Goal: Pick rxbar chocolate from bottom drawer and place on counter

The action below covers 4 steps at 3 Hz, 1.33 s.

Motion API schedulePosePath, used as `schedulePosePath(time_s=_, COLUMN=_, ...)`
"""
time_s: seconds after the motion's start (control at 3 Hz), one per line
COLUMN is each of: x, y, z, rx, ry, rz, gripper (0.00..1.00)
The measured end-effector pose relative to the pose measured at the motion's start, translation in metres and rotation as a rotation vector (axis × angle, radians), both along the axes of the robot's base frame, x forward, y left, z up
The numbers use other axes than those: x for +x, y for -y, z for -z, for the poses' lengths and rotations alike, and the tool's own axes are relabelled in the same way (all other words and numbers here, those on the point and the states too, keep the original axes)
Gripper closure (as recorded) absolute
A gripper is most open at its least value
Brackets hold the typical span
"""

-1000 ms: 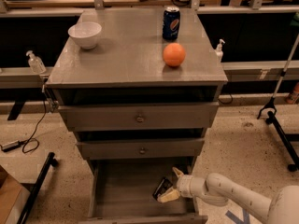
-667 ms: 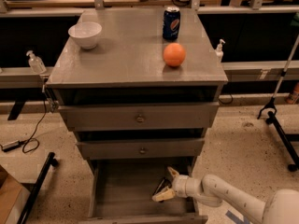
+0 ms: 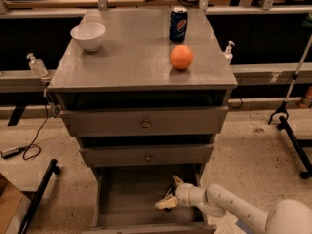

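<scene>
I should grip the back end (image 3: 170,189) of the dark rxbar chocolate, lying between my spread fingers in the bottom drawer.
The bottom drawer (image 3: 127,195) is pulled out, and its grey floor shows. My gripper (image 3: 170,192) reaches into its right half from the lower right, low over the floor. Its fingers are spread, one pale fingertip (image 3: 165,204) toward the front and the other toward the back. A small dark shape lies between them; I cannot tell whether it is the rxbar chocolate. The counter (image 3: 131,57) is the grey top of the cabinet.
On the counter stand a white bowl (image 3: 88,35), a blue soda can (image 3: 178,24) and an orange (image 3: 181,57). The two upper drawers with knobs are shut. A black stand leg (image 3: 293,135) is on the floor at the right, another bar (image 3: 38,195) at the left.
My gripper has moved a little to the left and deeper into the bottom drawer. Nothing on the counter has moved.
</scene>
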<state>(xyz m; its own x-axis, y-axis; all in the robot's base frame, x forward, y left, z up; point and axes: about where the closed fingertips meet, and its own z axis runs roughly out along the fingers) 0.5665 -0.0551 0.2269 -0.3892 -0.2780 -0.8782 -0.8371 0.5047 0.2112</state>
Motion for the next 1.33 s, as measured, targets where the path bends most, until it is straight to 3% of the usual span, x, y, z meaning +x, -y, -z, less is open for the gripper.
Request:
schedulePosePath(time_s=0.33, x=0.002, y=-0.013, z=0.009, rx=-0.047, ry=0.003, rz=-0.021, gripper=0.0)
schedulePosePath(time_s=0.67, x=0.006, y=-0.021, z=0.022, rx=-0.091, ry=-0.028, rz=-0.022, gripper=0.0)
schedulePosePath(time_s=1.33, x=0.013, y=-0.012, z=0.05, rx=-0.218, ry=-0.071, rz=0.001, gripper=0.0)
